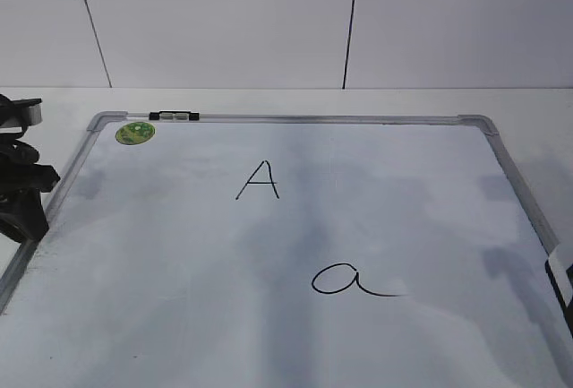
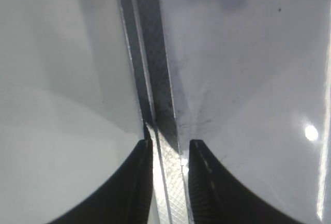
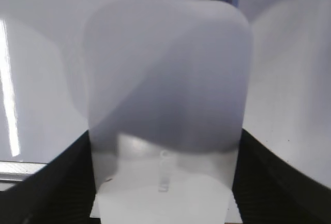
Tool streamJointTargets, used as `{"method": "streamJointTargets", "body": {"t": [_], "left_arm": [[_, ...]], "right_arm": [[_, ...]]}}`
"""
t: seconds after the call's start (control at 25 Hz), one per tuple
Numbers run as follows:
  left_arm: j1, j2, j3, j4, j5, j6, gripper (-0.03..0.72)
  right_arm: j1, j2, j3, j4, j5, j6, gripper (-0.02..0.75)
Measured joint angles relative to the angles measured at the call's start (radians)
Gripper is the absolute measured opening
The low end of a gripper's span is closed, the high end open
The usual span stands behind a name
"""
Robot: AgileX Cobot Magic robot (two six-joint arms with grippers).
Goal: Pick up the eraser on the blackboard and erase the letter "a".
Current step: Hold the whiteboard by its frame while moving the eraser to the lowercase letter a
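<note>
Ajar above the blackboard's frame, my left gripper needs to close on the frame (image 2: 167, 149), steadying the blackboard before my right gripper erases the "a".
The blackboard (image 1: 295, 120), a white board with a silver frame, lies flat on the table. The letter "a" (image 1: 345, 279) is written at its front centre-right. The eraser (image 3: 168, 74), white with faint grey print, fills the right wrist view between the black fingers of my right gripper (image 3: 165, 137), which press on both its sides. In the exterior view only a white and dark sliver (image 1: 560, 271) shows at the right edge, over the board's frame. My left gripper (image 2: 169, 144) is empty, its jaws a narrow gap apart over the board's left frame (image 2: 155, 79).
A capital "A" (image 1: 259, 180) is written at the board's upper middle. A round green sticker (image 1: 135, 133) is in the far left corner. A small black-and-clear marker (image 1: 175, 116) lies on the far frame. My left arm (image 1: 20, 186) stands at the board's left edge.
</note>
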Motion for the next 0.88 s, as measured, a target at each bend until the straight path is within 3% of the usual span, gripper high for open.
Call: {"method": "streamJointTargets", "body": {"t": [0.88], "left_arm": [[0.001, 0.007, 0.0, 0.029, 0.009, -0.001, 0.203]], "right_arm": [[0.0, 0.0, 0.0, 0.0, -0.005, -0.005, 0.571]]}}
